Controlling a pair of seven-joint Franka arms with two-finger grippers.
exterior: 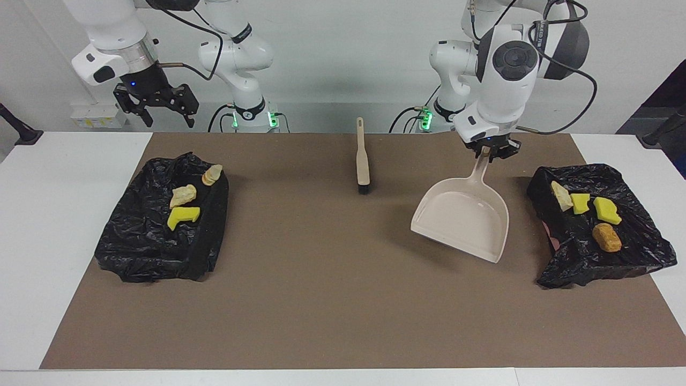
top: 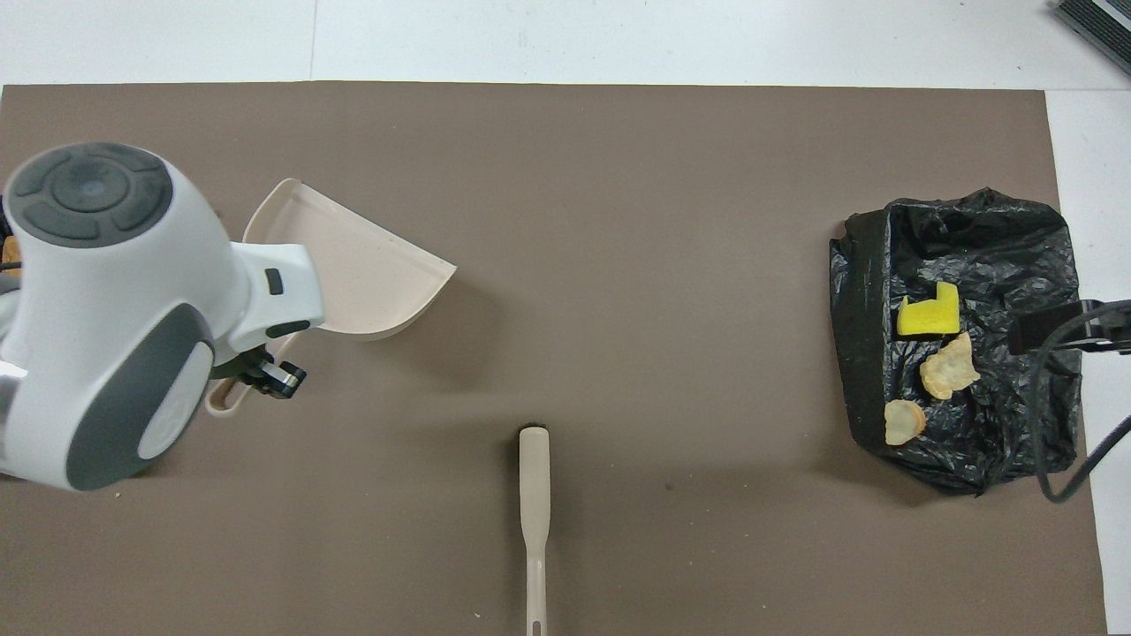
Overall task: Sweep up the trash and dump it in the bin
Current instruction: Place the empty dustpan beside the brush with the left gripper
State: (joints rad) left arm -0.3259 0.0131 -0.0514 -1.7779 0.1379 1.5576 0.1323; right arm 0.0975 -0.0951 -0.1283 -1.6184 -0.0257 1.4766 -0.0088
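I need to set the beige dustpan down with my left gripper on the brown mat [top: 556, 277] beyond the wide end of the brush, its handle toward the brush.
My left gripper [exterior: 489, 150] is shut on the handle of the beige dustpan [exterior: 464, 217], which hangs empty and tilted over the mat between the brush and the black bin bag [exterior: 632, 252] at the left arm's end. In that bag lies trash: a pale beige chunk [exterior: 561, 195], two yellow foam pieces [exterior: 579, 203] [exterior: 606, 210] and an orange-brown lump [exterior: 606, 237]. From overhead the left arm covers this bag and part of the dustpan [top: 353, 269]. My right gripper [exterior: 156, 111] waits open above the table's edge by the other bag.
A second black bin bag [exterior: 144, 252] at the right arm's end holds a yellow foam piece [exterior: 184, 216] and two beige chunks [exterior: 183, 195] [exterior: 213, 173]. A beige brush [exterior: 363, 158] lies on the brown mat [exterior: 332, 300] midway between the arms' bases.
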